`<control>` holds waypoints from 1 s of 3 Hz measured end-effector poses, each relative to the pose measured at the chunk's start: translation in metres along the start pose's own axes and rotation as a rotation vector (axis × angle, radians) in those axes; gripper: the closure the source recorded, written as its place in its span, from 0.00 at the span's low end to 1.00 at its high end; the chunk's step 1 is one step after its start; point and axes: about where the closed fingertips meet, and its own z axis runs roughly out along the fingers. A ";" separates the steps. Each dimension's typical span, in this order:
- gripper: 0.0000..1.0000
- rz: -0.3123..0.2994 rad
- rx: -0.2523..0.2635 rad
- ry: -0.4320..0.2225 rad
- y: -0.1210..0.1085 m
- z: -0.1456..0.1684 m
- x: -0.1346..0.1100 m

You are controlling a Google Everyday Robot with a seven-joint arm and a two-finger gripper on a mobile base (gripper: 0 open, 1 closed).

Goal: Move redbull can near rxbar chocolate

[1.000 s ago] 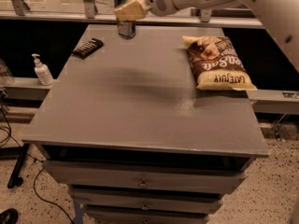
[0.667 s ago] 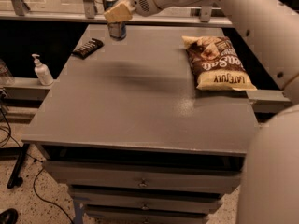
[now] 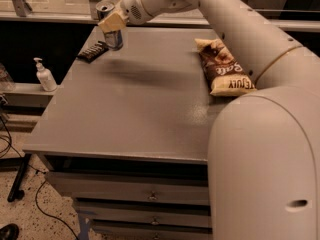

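I need to release the redbull can upright on the grey table point(image 3: 105, 60) just beside the dark rxbar chocolate. The can is now at the table's far edge.
The redbull can point(image 3: 111, 30) is a slim silver-and-blue can with a pull-tab top, upright at the far left of the grey table point(image 3: 140, 104). My gripper point(image 3: 113, 22) is shut on the can, its pale fingers point(image 3: 112, 21) wrapped around the can's middle. The can's base is at or just above the tabletop. The rxbar chocolate point(image 3: 93, 51) is a small flat dark bar lying near the table's far left edge, just left of and in front of the can, a short gap apart.
A brown-and-cream chip bag point(image 3: 223, 66) lies at the far right of the table. A white pump bottle point(image 3: 45, 76) stands on a ledge left of the table. My large white arm point(image 3: 260, 134) fills the right foreground. Drawers sit below the tabletop.
My gripper has carried the can to the left and lower, from mid-air above the table's far edge to a spot beside the rxbar. The arm now reaches farther across the view.
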 end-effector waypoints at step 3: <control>1.00 0.064 -0.038 0.010 -0.015 0.044 0.017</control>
